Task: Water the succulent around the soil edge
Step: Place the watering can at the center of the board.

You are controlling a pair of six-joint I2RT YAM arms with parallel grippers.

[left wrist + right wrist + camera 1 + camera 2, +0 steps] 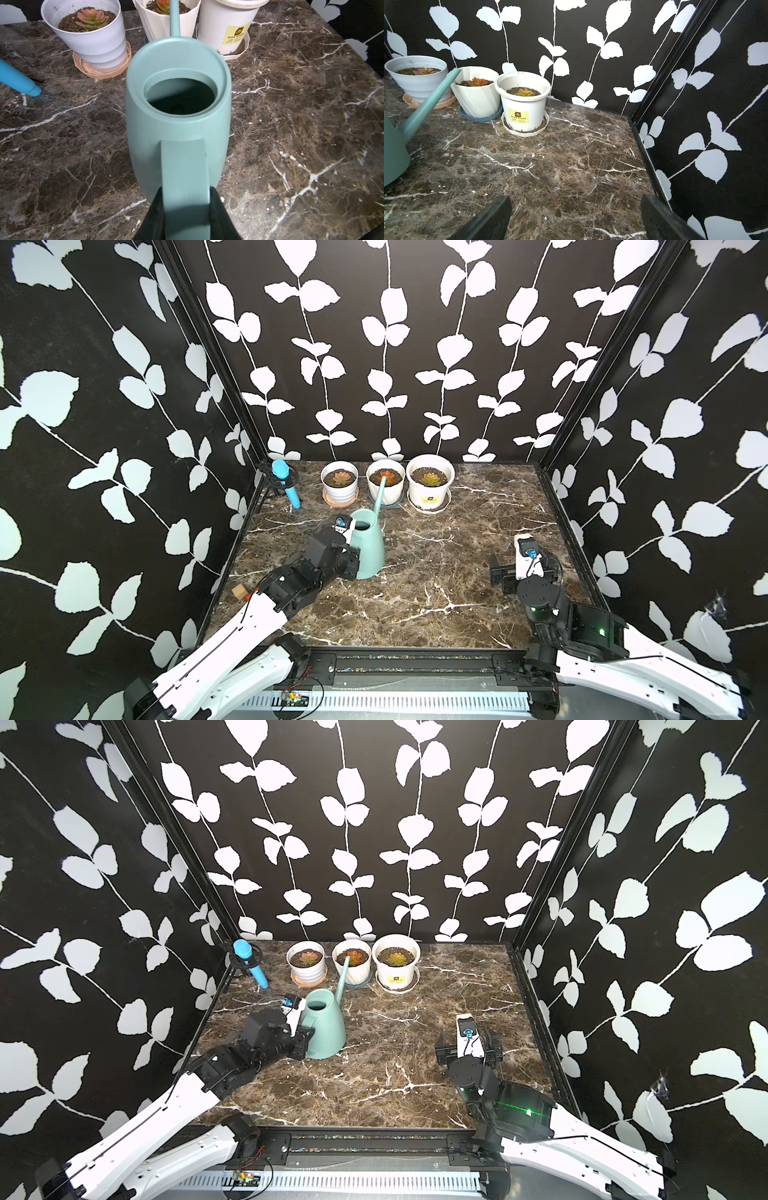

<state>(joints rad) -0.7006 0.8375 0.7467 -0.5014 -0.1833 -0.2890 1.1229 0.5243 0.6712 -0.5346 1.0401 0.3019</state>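
My left gripper needs to set the teal watering can down on the marble table (375, 565) (188, 178) in front of the middle pot.
A teal watering can (368, 549) (178, 116) is held just above the marble table (436, 593), left of centre. My left gripper (186, 197) (351, 556) is shut on its flat handle, one black finger on each side. Its long spout (380, 493) (431, 97) slants up toward the middle of three white pots at the back; its tip lines up with that pot's orange succulent (388, 476) in both top views. Left pot (339, 489) holds a pink succulent, right pot (429, 489) a yellow-orange one. My right gripper (576, 200) (467, 1040) hangs open and empty above the table's right side.
A blue microphone-shaped object (286, 485) leans on a black stand at the back left corner. A small wooden block (240, 591) lies by the table's left edge. Black frame rails (573, 531) and leaf-patterned walls close in the table on three sides.
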